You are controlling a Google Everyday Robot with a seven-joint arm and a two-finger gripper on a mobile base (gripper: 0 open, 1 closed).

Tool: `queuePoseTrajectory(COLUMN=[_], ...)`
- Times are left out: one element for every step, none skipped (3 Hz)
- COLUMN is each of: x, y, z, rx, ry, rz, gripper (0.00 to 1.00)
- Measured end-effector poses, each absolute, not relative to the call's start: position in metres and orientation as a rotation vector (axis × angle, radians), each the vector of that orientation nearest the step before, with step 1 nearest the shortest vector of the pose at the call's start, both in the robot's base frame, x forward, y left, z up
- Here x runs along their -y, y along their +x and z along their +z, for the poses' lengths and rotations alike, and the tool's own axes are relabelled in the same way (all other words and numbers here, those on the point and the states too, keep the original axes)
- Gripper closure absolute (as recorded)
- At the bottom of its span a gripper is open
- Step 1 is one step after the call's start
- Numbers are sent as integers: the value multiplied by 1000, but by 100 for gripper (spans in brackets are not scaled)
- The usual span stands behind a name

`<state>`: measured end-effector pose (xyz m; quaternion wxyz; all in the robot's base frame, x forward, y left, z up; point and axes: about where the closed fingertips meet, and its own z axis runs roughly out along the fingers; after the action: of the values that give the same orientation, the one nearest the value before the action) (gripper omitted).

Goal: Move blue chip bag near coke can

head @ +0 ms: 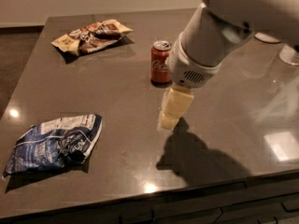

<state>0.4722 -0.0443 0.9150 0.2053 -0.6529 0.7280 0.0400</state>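
Observation:
The blue chip bag has a crumpled end (78, 142) nearest the coke can, and my gripper should close on that end.
The blue chip bag (56, 143) lies flat and wrinkled near the front left corner of the dark table (117, 92). The coke can (161, 62) stands upright near the middle of the table, toward the back. My gripper (168, 121) hangs from the white arm (210, 41) above the table's middle, just in front of the can and slightly to its right. It is well to the right of the blue bag and holds nothing that I can see. Its shadow falls on the table to its right.
A brown and tan snack bag (91, 35) lies at the back left. A clear glass object (289, 55) stands at the far right edge. The table's front edge runs along the bottom, with cabinet fronts below it.

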Motion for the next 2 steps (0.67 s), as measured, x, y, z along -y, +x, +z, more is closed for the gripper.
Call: queuePoseTrajectory(x=[14,-9], y=[472,470], z=[899,887], rx=[-2022,-2018], ry=[-1854,-1881], rz=[140,165], gripper=[0,0])
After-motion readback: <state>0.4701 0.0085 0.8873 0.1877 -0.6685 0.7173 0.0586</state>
